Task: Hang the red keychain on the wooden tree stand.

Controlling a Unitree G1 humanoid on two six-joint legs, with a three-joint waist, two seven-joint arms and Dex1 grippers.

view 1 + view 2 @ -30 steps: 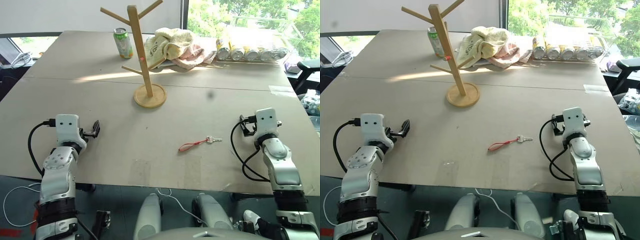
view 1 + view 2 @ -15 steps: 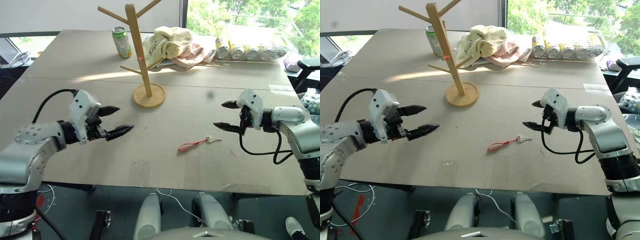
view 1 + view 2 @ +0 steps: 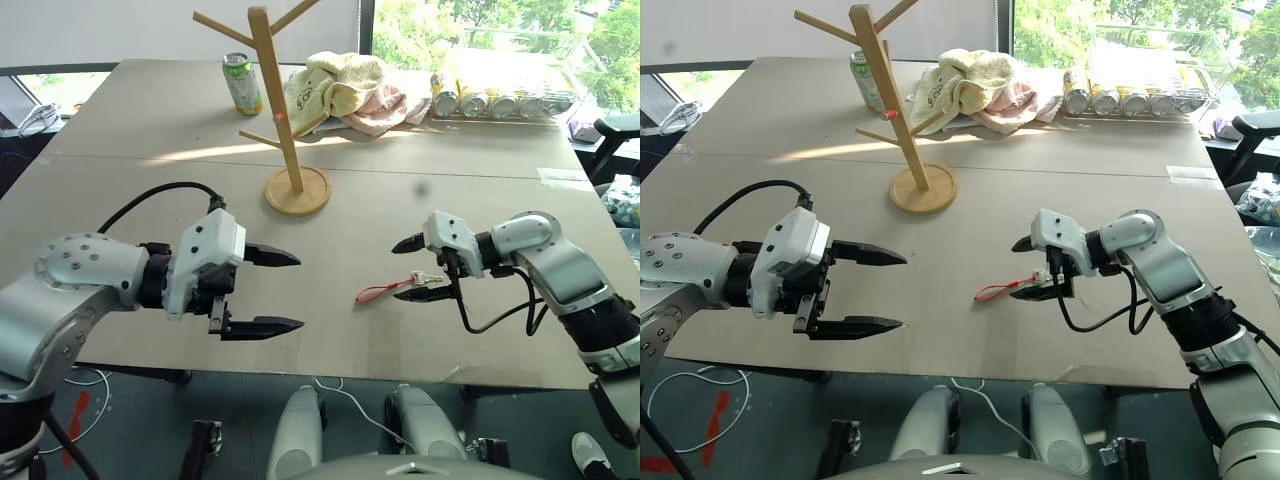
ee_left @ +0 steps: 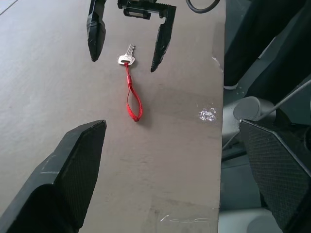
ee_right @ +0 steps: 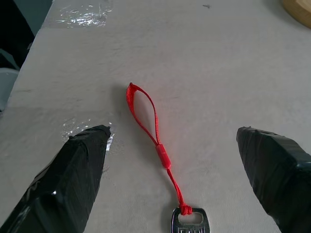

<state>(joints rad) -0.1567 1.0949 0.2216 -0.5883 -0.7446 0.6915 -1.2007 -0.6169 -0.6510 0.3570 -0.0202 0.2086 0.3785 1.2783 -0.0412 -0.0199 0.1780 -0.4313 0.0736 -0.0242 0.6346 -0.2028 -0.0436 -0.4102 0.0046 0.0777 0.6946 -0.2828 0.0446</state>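
The red keychain's cord slants to my right fingers, so I'll turn in line, pinch its bead (image 5: 164, 156), keeping the keychain's loop free.
The red keychain (image 3: 383, 291) lies flat on the table, with its silver key (image 5: 187, 219) at the right end of the cord. My right gripper (image 3: 398, 271) points left and is open, one finger on each side of the key end, holding nothing. The left wrist view shows those right fingers (image 4: 95, 36) straddling the key. My left gripper (image 3: 300, 292) hovers open and empty to the left of the keychain, pointing right at it. The wooden tree stand (image 3: 283, 110) stands upright farther back on its round base (image 3: 297, 191).
A green drink can (image 3: 244, 84) stands behind the stand. A heap of cloths (image 3: 345, 90) and a clear tray of cans (image 3: 500, 103) lie at the back right. The table's front edge (image 3: 330, 368) runs just below both grippers.
Both arms have swung inward and turned to face each other. The right gripper moved left until its fingers flank the key. The left gripper moved right and nearer. The keychain has not moved.
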